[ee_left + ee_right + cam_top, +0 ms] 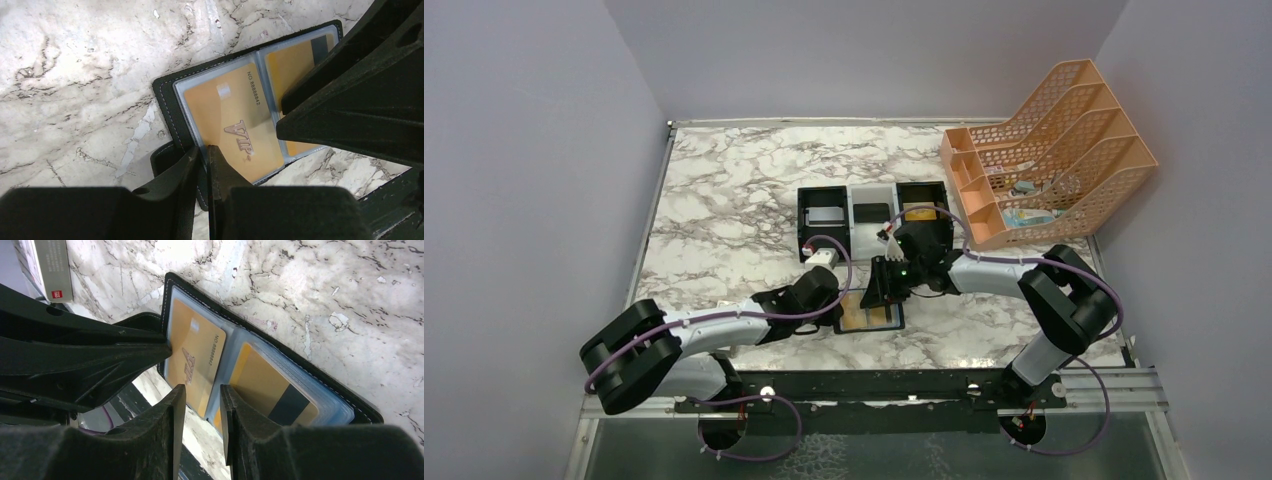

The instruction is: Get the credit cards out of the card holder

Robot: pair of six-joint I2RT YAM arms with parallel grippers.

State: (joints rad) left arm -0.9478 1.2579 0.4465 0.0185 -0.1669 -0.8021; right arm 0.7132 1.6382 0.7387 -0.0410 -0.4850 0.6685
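Next, I pinch the VIP card's edge by the card holder's fold (213, 377) with my right gripper while my left gripper steadies the card holder, because the VIP card lies flat and deep in its pocket.
The black card holder (871, 318) lies open on the marble near the front edge. In the left wrist view a gold card marked VIP (235, 120) sits in its left pocket and a gold card with a dark stripe (295, 65) in its right pocket. My left gripper (206, 150) is shut on the holder's black left edge (165, 100). My right gripper (202, 390) is open by a narrow gap, over the holder's near edge at the fold between the VIP card (192, 360) and the striped card (270, 385). No silver-grey card shows in the holder.
A black-white-black three-compartment tray (874, 190) stands just behind the grippers, with a grey flat item in its left bay and a tan one in its right. An orange file rack (1049, 150) is at the back right. A white box with a red mark (50, 270) lies beside the holder.
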